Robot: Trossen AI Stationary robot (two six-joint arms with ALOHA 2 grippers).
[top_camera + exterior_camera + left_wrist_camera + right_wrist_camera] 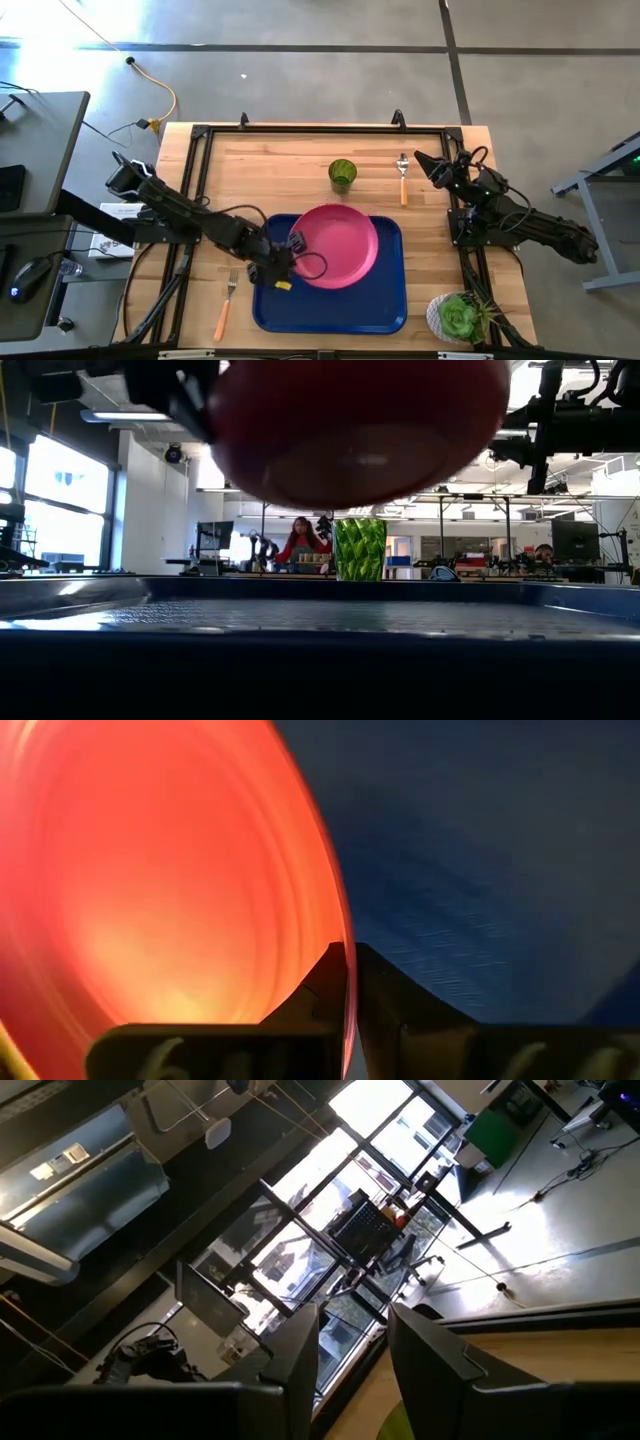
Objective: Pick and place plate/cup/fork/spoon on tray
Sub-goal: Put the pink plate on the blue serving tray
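Observation:
Next, I set the pink-red plate down flat with my left gripper and let go of it on the middle of the dark blue tray (331,267). The plate now hangs lifted over the tray.
The pink-red plate (337,245) hangs over the dark blue tray (385,305), held by my left gripper (294,245) at its left rim; the low view shows it lifted clear (360,420). The green cup (342,174) stands upright on the table beyond the tray. One orange-handled utensil (403,180) lies at the far right, another (226,305) lies left of the tray. My right gripper (422,160) waits open at the far right, pointing up and away. My left gripper pinches the plate's rim (348,970) between its two fingers, one finger (310,995) on the plate's inner face and one on its underside. The fingers come from the table's left. The plate is lifted clear above the tray.
A white pot with a green succulent (460,318) stands at the near right corner, beside the tray. A black frame (200,135) runs around the table. Bare wood lies far of the tray.

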